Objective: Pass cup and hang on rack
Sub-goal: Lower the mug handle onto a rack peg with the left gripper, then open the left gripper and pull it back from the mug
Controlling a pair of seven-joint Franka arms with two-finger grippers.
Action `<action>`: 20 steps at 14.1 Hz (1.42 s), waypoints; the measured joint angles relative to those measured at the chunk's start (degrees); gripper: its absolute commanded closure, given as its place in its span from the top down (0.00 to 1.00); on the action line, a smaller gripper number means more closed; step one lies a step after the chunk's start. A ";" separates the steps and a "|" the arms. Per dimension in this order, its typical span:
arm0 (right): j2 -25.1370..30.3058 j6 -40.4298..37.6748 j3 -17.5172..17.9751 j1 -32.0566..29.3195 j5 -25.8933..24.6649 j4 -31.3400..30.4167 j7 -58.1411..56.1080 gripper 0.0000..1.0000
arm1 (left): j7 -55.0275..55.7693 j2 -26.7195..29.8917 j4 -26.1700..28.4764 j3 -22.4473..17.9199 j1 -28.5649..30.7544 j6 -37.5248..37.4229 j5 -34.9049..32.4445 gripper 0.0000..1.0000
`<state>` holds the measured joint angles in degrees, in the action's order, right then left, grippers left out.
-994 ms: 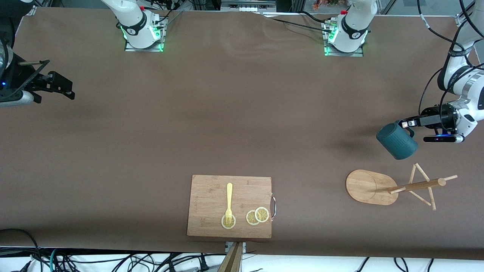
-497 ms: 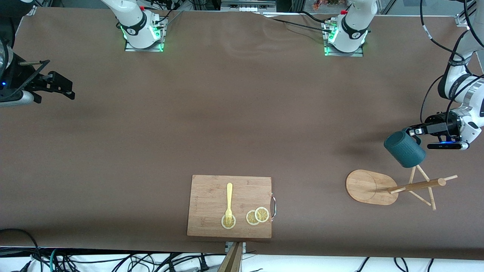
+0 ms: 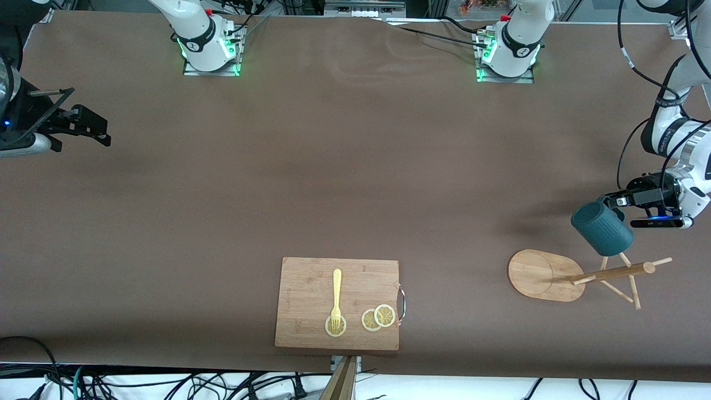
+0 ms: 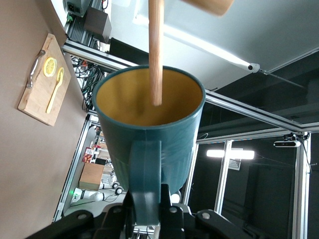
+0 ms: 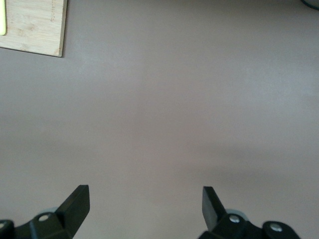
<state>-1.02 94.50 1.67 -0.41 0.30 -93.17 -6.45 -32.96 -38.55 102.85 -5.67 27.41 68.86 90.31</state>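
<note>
My left gripper will let go of the dark teal cup on the upper peg (image 3: 605, 247) (image 4: 156, 94) closest to the post end of the bamboo rack.
The dark teal cup (image 3: 602, 228) hangs tilted in my left gripper (image 3: 614, 201), over the upper pegs of the bamboo rack (image 3: 611, 273). The rack's oval base (image 3: 541, 275) rests on the table at the left arm's end. In the left wrist view the left gripper (image 4: 147, 211) is shut on the cup's handle (image 4: 145, 174). There the ochre inside of the cup (image 4: 149, 144) faces a rack peg (image 4: 156, 50), whose tip reaches into the mouth. My right gripper (image 3: 91, 130) waits open and empty at the right arm's end, above bare table (image 5: 144, 194).
A rectangular bamboo cutting board (image 3: 311, 278) lies near the front edge at mid-table, with a yellow fork (image 3: 336, 294) and lemon slices (image 3: 379, 318) on it. It also shows in the left wrist view (image 4: 37, 94) and the right wrist view (image 5: 35, 25).
My left gripper has carried the cup down toward the rack; the cup now covers the top of a peg. The right arm has not moved.
</note>
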 measured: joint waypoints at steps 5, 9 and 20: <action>0.00 0.00 0.07 0.02 0.00 0.00 0.00 1.00 | 0.00 -3.21 -2.89 -0.01 1.02 -0.22 0.98 0.00; 0.00 0.00 0.08 0.03 0.00 0.00 0.00 1.00 | 0.00 -5.30 -3.17 0.00 1.33 -0.43 2.21 0.00; 0.00 -0.02 0.09 0.04 0.00 0.00 0.00 1.00 | -0.09 -8.41 -5.41 0.04 1.33 -0.92 3.56 1.00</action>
<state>-1.02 94.47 1.77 -0.37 0.30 -93.17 -6.45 -33.05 -46.97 97.44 -5.63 28.74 67.94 93.88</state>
